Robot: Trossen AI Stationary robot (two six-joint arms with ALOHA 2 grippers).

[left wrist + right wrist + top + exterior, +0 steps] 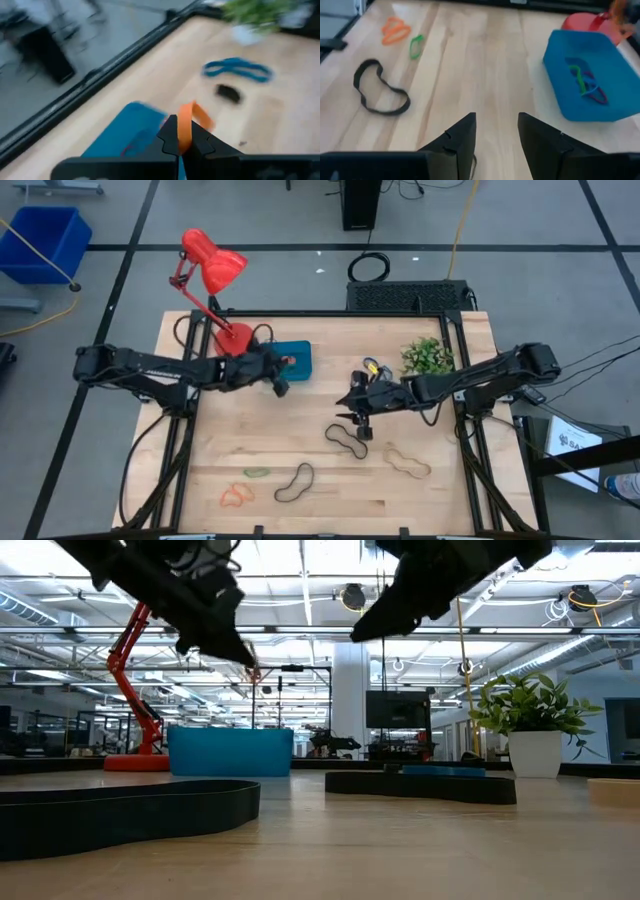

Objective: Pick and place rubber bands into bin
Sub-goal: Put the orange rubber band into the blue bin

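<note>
I should let go of the orange rubber band, now at the teal bin's near corner, with my left gripper over the rubber bands in the middle of the teal bin (285,364) (142,144).
My left gripper (280,380) hovers over the teal bin (297,358), shut on an orange rubber band (192,116). The bin holds a few bands (585,82). My right gripper (497,134) hangs open over the table's middle with nothing between its fingers. Loose bands lie flat on the wood: a black one (347,438) just below the right gripper, a tan one (407,462), another black one (295,483), a green one (256,473), an orange one (237,496) and a blue one (237,69). My left gripper pinches the orange band between its two shut fingers, and a short loop (186,122) sticks out past the fingertips. The fingers come slanting down from the table's left. The band is lifted clear, over the bin's edge (145,117).
A red desk lamp (212,265) stands with its base (235,338) just left of the bin. A potted plant (427,356) sits at the far right. The near half of the table carries only the flat bands.
</note>
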